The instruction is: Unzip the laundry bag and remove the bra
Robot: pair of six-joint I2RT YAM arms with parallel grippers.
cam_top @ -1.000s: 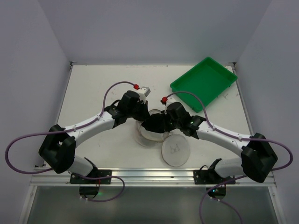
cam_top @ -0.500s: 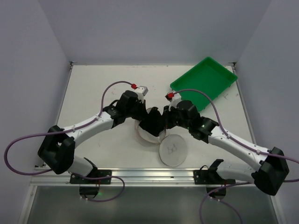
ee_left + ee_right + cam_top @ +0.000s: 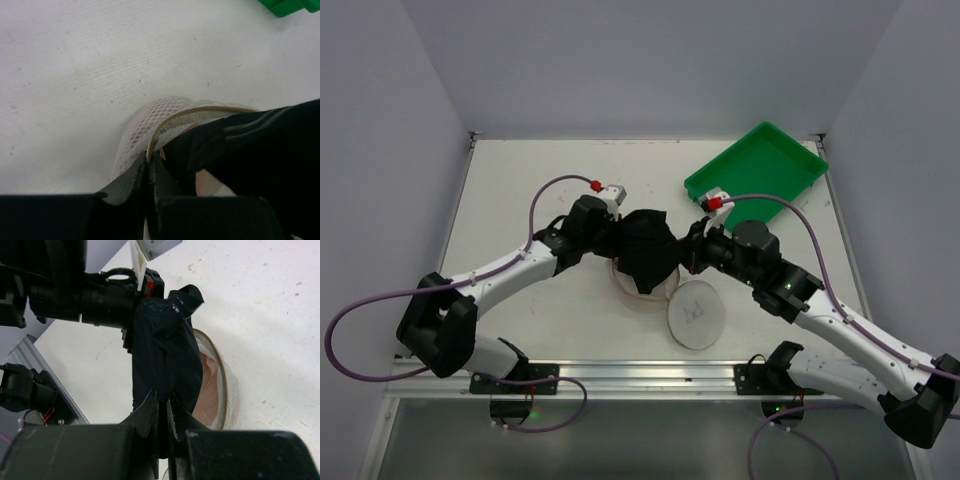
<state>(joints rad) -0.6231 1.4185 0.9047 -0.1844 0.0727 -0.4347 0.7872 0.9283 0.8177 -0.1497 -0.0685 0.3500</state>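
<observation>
Next, my right gripper puts the black bra down inside the green tray [image 3: 770, 166], toward its far end. The bra is now held above the bag's mouth.
The laundry bag [image 3: 638, 287] is an open white mesh cylinder at the table's middle. Its round white lid with the bra drawing [image 3: 695, 313] lies flapped out to the right. My left gripper [image 3: 616, 254] is shut on the bag's rim [image 3: 150, 145]. My right gripper [image 3: 680, 258] is shut on the black bra [image 3: 648, 248] and holds it above the bag's mouth. In the right wrist view the bra [image 3: 165, 340] hangs from my gripper [image 3: 162, 401] in front of the bag [image 3: 227, 390]. Pale pink fabric [image 3: 207, 385] shows inside the bag.
A green rectangular tray [image 3: 757, 178] stands at the back right, its corner showing in the left wrist view [image 3: 287, 6]. The left arm's wrist [image 3: 95, 297] is close behind the bra. The table's metal front rail [image 3: 640, 375] runs along the near edge.
My right gripper has pulled back to the right and up, drawing the black bra up out of the bag. The left gripper has kept its hold on the rim. The lid shifted slightly.
</observation>
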